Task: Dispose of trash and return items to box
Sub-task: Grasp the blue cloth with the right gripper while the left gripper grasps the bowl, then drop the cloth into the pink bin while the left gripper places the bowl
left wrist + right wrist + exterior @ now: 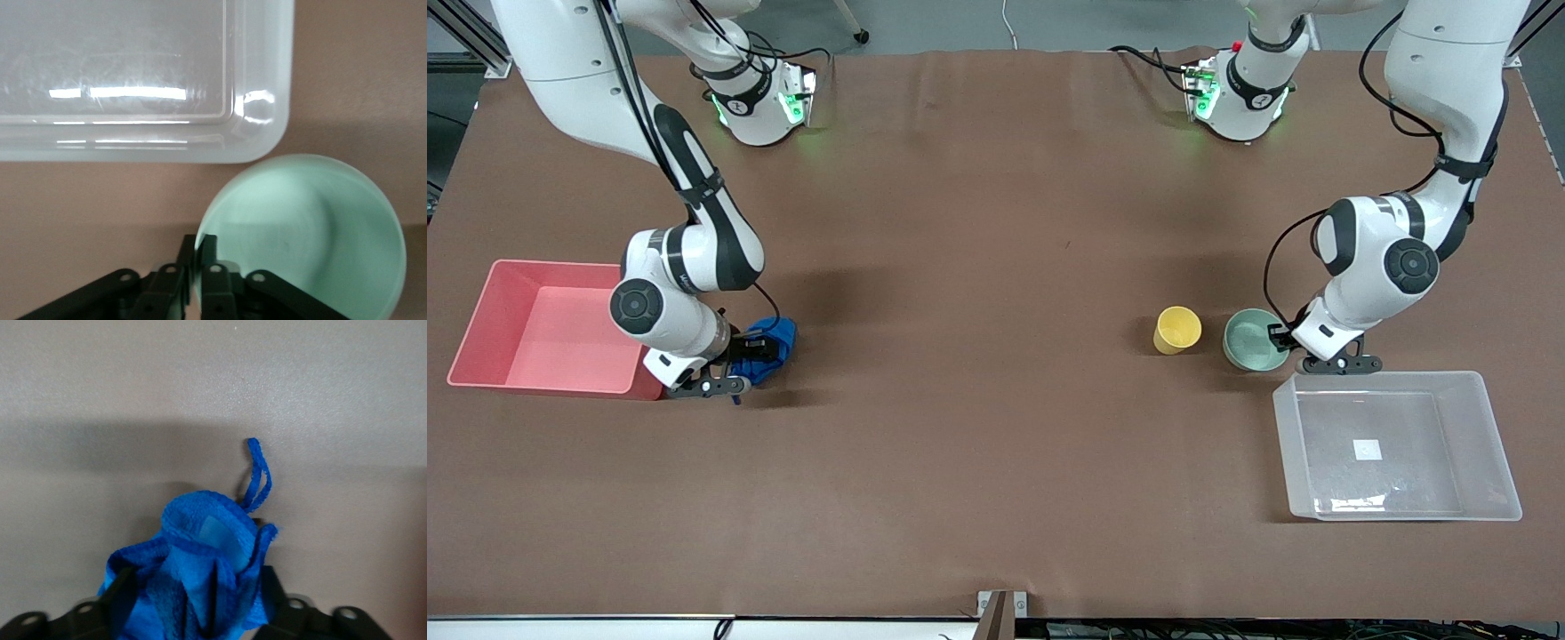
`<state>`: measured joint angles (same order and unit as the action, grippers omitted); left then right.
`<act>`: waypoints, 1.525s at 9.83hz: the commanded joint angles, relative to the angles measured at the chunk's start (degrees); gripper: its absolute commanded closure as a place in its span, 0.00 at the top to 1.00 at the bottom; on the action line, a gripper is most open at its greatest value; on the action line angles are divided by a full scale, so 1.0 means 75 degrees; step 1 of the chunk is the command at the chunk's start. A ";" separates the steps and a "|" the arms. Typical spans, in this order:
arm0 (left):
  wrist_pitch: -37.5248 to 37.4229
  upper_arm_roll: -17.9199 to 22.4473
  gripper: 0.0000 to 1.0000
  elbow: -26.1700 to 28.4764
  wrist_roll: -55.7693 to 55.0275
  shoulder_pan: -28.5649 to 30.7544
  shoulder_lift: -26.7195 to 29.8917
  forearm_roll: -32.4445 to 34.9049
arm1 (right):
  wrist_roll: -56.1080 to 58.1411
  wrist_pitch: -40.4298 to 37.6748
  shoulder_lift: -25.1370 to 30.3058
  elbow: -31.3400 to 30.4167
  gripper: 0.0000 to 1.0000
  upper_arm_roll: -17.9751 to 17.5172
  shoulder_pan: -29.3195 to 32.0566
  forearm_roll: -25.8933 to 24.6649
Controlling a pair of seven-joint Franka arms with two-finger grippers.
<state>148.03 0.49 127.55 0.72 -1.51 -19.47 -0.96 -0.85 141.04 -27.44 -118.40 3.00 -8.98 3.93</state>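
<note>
Next, I set the mint-green bowl, now beside the tub's corner, down with my left gripper in the clear tub [1345,446] by the white sticker.
My right gripper [752,350] is open around the bright blue wad [774,341], low over the table beside the pink bin [480,311]. In the right wrist view the wad [200,553] bulges between my fingers, its tail [257,477] hanging free, with the gripper [200,603] around it. My left gripper [1282,339] is shut on the rim of the mint-green bowl [1250,340], one finger inside and one outside [200,245]. The bowl [313,227] sits beside a corner of the clear tub [133,67]. The yellow cup [1177,330] stands upright beside the bowl, toward the right arm's end.
The clear tub [1396,382], with a white sticker [1368,450] at its bottom, lies nearer the front camera than the bowl, at the left arm's end. The pink bin lies at the right arm's end. Brown cloth covers the table [996,444].
</note>
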 commanded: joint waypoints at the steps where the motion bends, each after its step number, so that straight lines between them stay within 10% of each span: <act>1: -0.1109 0.0074 0.00 0.0058 0.0360 0.0014 0.0975 -0.0072 | -0.0098 0.0202 0.0072 -0.0290 0.00 0.0010 -0.0102 0.0436; 4: -0.2661 0.0331 0.00 -0.1918 0.0921 0.0026 0.0771 -0.0480 | -0.0109 -0.0251 0.0351 -0.0151 0.00 -0.0001 0.0234 0.0448; 9: -0.3999 0.1526 0.00 -0.6313 0.2738 -0.0021 -0.2226 -0.1736 | 0.0983 -0.4133 0.2157 0.1759 0.00 0.0185 0.1707 0.0064; 15: -0.2980 0.1762 0.00 -0.6942 0.3127 0.0108 -0.3872 -0.2274 | 0.3816 -0.0777 0.0826 0.0086 0.03 0.0163 0.3845 -0.0653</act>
<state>124.83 13.15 75.61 22.74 -1.07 -45.95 -16.28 27.23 130.88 -18.62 -115.89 5.58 19.04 -0.18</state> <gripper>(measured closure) 0.974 0.872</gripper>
